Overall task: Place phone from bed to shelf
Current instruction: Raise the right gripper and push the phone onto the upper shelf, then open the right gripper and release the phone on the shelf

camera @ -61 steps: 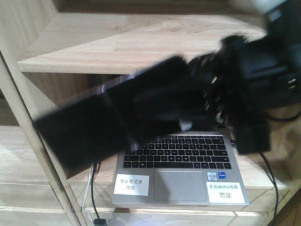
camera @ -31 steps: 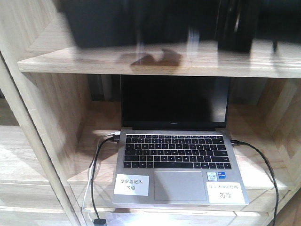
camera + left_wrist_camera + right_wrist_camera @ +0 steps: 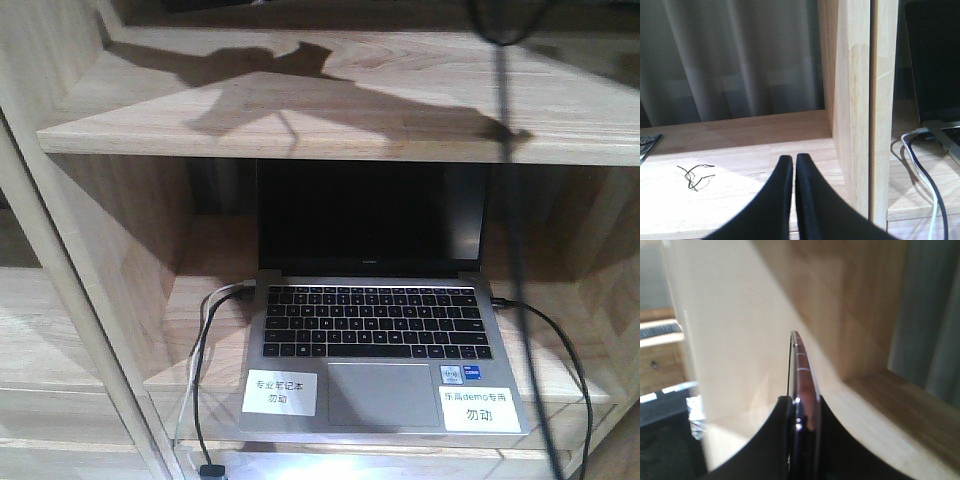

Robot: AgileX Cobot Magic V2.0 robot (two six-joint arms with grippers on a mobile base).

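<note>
My right gripper has the phone, now held upright above a pale board. Next, I lay it down flat on the upper board (image 3: pixel 250 35) (image 3: pixel 882 440) above the laptop, toward the pale side panel.
My right gripper (image 3: pixel 802 400) is shut on the phone (image 3: pixel 801 367). The phone shows edge-on in the right wrist view, slim and glossy with a pinkish metallic edge, held upright above a pale wooden board of the shelf (image 3: pixel 880 405). In the front view the shelf (image 3: pixel 330 100) fills the frame. The phone's dark edge just shows there at the top left, with an arm-shaped shadow on the upper board. My left gripper (image 3: pixel 793 158) is shut on nothing, low over a shelf board (image 3: pixel 740 155) beside an upright panel (image 3: pixel 860 100). The bed is out of view.
An open silver laptop (image 3: pixel 370 300) with white stickers stands in the lower compartment, with cables (image 3: pixel 205 350) plugged in at its left and right sides. A black cable (image 3: pixel 515 250) hangs down on the right. A grey curtain (image 3: pixel 730 55) hangs behind the shelf. A thin wire scrap (image 3: pixel 695 175) lies on the board.
The right arm carrying the phone has risen almost out of the top of the front view. It crossed in front of the laptop earlier; now only its shadow lies on the upper board.
</note>
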